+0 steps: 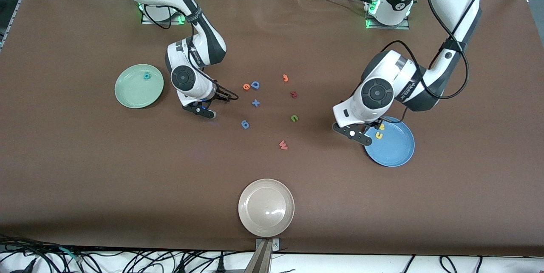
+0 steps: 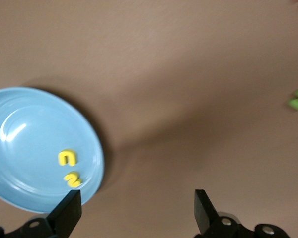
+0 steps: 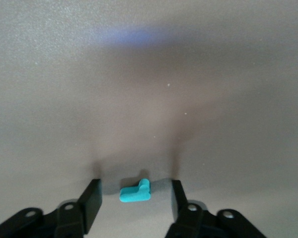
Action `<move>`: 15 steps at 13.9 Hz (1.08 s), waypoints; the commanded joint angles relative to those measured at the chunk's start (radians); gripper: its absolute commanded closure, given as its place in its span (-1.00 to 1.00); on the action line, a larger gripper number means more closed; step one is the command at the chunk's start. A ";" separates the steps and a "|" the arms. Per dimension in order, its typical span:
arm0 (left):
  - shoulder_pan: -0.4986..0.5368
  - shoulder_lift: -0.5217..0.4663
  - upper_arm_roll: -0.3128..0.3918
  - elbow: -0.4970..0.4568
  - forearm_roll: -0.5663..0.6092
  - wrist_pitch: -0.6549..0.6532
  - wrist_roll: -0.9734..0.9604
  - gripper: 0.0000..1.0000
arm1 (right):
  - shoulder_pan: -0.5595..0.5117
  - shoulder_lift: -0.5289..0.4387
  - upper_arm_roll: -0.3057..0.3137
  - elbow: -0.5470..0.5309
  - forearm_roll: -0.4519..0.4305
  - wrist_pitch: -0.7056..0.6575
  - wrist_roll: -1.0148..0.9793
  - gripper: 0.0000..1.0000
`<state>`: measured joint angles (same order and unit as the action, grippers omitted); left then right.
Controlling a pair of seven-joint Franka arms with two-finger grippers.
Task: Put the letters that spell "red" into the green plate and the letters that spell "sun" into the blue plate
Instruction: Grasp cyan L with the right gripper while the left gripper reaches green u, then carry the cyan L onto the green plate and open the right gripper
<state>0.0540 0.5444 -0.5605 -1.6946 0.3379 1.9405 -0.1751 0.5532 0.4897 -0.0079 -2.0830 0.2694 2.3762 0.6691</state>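
Note:
The green "u" lies between the dark red letter and the pink "w". My left gripper will close on its outer sides [image 1: 294, 118].
A teal "r" [image 3: 135, 192] lies flat on the brown table between the fingers of my right gripper [image 3: 135, 196], which is open with a gap on each side of the letter. That gripper [image 1: 199, 110] is low over the table between the green plate [image 1: 131, 92] and the loose letters. A teal "d" [image 1: 147, 76] lies in the green plate. My left gripper [image 1: 352, 132] is open and empty over the blue plate's [image 1: 395, 149] rim. A yellow "s" [image 1: 381, 126] and "n" [image 1: 378, 135] lie in it. The green "u" [image 1: 294, 118] and orange "e" [image 1: 246, 87] lie mid-table.
Mid-table lie a blue "D" [image 1: 255, 85], a blue plus [image 1: 255, 103], a blue "6" [image 1: 245, 124], an orange "3" [image 1: 285, 78], a dark red letter [image 1: 293, 94] and a pink "w" [image 1: 283, 144]. A beige plate [image 1: 266, 207] sits near the front edge.

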 commanded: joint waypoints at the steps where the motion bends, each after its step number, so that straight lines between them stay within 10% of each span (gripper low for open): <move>1: -0.090 0.037 0.007 0.061 -0.007 -0.017 -0.094 -1.00 | 0.004 -0.003 0.002 -0.003 0.019 0.011 0.001 -0.06; 7: -0.224 0.175 0.013 0.197 -0.014 0.011 -0.477 -1.00 | 0.004 -0.003 0.002 -0.005 0.019 0.011 0.003 0.62; 15: -0.282 0.278 0.019 0.197 -0.008 0.236 -1.016 -1.00 | -0.003 -0.063 -0.009 0.001 0.019 -0.059 -0.008 0.68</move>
<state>-0.1887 0.7804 -0.5537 -1.5328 0.3338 2.1297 -1.0996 0.5528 0.4794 -0.0095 -2.0782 0.2696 2.3698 0.6691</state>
